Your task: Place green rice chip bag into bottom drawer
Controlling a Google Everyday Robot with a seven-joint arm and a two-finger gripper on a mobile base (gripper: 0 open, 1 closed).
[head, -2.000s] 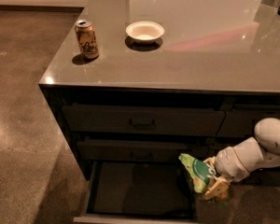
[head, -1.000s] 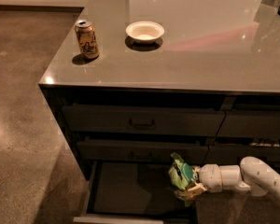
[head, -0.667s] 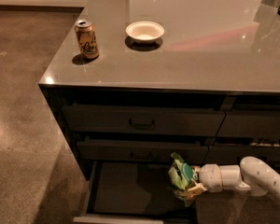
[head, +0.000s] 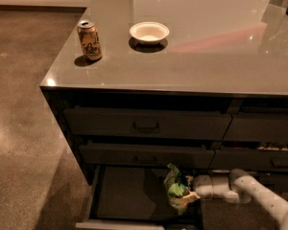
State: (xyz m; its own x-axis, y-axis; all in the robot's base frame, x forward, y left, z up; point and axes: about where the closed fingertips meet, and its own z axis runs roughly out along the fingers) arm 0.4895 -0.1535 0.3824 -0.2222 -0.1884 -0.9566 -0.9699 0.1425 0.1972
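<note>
I should release the green rice chip bag near the middle of the open bottom drawer's dark tray [head: 160, 188].
The green rice chip bag [head: 176, 188] is crinkled and light green, and sits at the right side of the open bottom drawer [head: 129, 195], low over its dark tray. My gripper [head: 191, 189] reaches in from the right on a white arm and is shut on the bag's right edge. The drawer is pulled out, with its pale front rim at the bottom of the view.
A gold drink can [head: 89, 40] and a white bowl [head: 149, 32] stand on the grey countertop [head: 206, 56]. Two handled drawers [head: 145, 124] sit above the open one. Narrower drawers [head: 269, 128] are to the right. Brown floor lies to the left.
The arm has moved left and down with the bag, from right of the drawer to inside its right side. In the last second the bag has sunk a little lower.
</note>
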